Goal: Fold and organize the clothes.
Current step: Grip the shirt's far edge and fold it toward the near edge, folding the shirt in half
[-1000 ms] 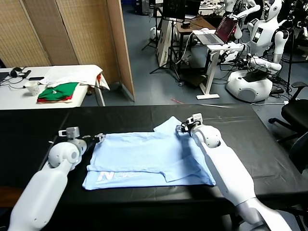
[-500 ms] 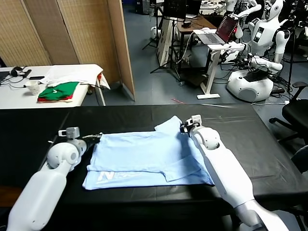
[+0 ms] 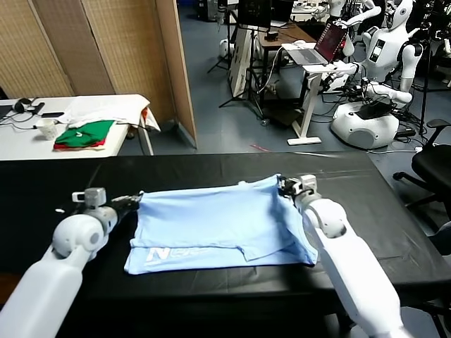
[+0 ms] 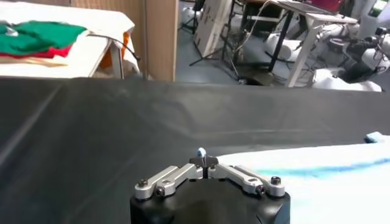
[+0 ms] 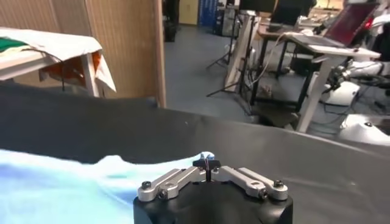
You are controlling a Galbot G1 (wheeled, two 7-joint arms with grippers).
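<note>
Next, I let go of the T-shirt's far corner with my left gripper on the shirt's side edge (image 3: 138,244), just behind the white lettering.
The clothes are one pale-blue T-shirt (image 3: 218,225) spread on the black table (image 3: 49,179), with white lettering (image 3: 169,253) near its front left corner. My left gripper (image 3: 136,200) is shut on the shirt's far left corner. A bit of blue fabric (image 4: 201,150) shows pinched at the left gripper (image 4: 203,158) in the left wrist view. My right gripper (image 3: 283,186) is shut on the far right corner, with fabric (image 5: 205,156) peeking above the right gripper (image 5: 207,164). The far edge runs taut between the two grippers. Part of the right side is folded over.
A white table (image 3: 21,144) at the back left holds green-and-red folded garments (image 3: 84,134) and a white cloth (image 3: 106,109). Wooden screens (image 3: 113,42) stand behind it. A desk with a laptop (image 3: 320,49), other robots (image 3: 373,105) and an office chair (image 3: 433,165) are beyond and to the right.
Both grippers have shut on the far corners and moved apart, left one leftwards, right one rightwards. The sleeve that stuck out at the back is now drawn into a straight, taut edge.
</note>
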